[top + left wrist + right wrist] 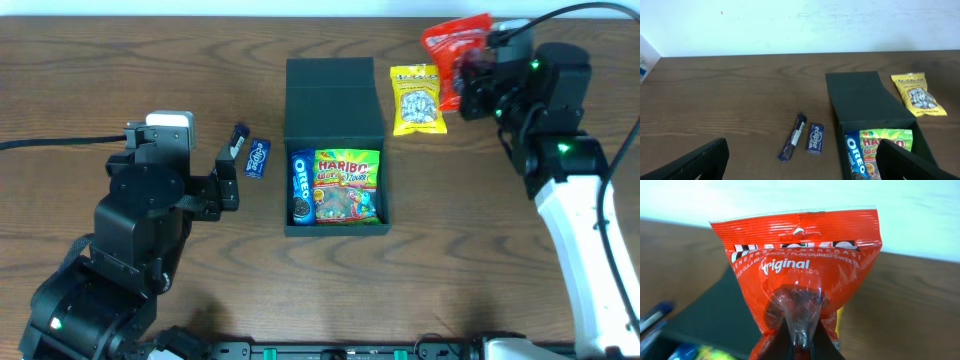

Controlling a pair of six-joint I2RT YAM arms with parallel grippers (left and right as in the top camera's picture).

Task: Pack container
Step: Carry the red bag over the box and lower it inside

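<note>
Next, my right gripper puts the red snack bag down on top of the Haribo bag (342,173) next to the Oreo pack.
The dark green container (335,90) stands open at mid table, its flap lid laid back. Inside lie an Oreo pack (302,187) and a Haribo bag (347,185); both also show in the left wrist view (855,155). My right gripper (478,75) is shut on a red snack bag (452,45) and holds it off the table at the far right, beyond the container; the bag fills the right wrist view (800,275). My left gripper (232,172) is open and empty, left of the container.
A yellow seed packet (415,100) lies right of the container. A blue Eclipse gum pack (258,158) and a dark blue bar (238,138) lie on the table just ahead of my left gripper.
</note>
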